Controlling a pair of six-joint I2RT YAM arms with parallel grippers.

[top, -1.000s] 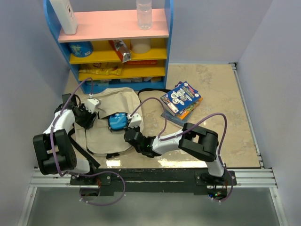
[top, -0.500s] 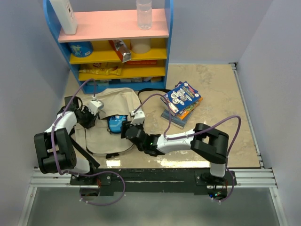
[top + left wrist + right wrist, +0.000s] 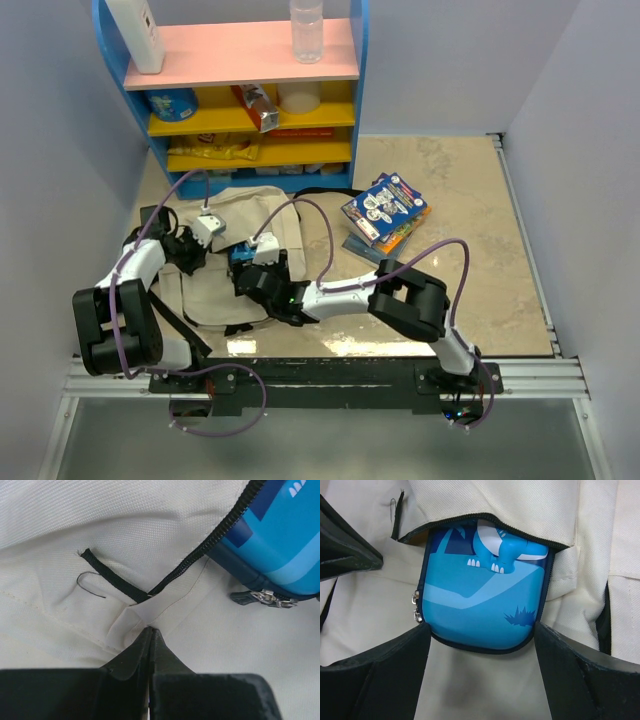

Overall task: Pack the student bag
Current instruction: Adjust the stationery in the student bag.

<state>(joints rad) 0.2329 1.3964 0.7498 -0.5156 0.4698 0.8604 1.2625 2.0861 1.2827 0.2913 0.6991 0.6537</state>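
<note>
The blue pencil case is tight against the zipper's end, so the robot's right gripper should pinch the fabric fold [image 3: 566, 570] beside it before pushing the case deeper.
The beige student bag [image 3: 207, 290] lies flat at the near left. A blue pencil case [image 3: 485, 595] with a dinosaur print sits half inside its open zipped pocket [image 3: 520, 510]; its near end sticks out. My right gripper [image 3: 480, 628] is open wide, one fingertip beside each near corner of the case. Seen from above, it [image 3: 243, 270] reaches in from the right. My left gripper [image 3: 150, 628] is shut, pinching a fold of bag fabric just below the end of the black zipper [image 3: 215, 540]. The case [image 3: 285, 530] lies to its upper right.
A stack of colourful books [image 3: 385, 212] lies on the table right of the bag. A blue shelf unit [image 3: 250, 100] with snacks stands behind, with a bottle [image 3: 307, 30] and a white container [image 3: 135, 30] on top. Walls close both sides.
The right gripper has opened and moved left toward the bag's pocket. The left gripper has closed on the bag fabric by the zipper end.
</note>
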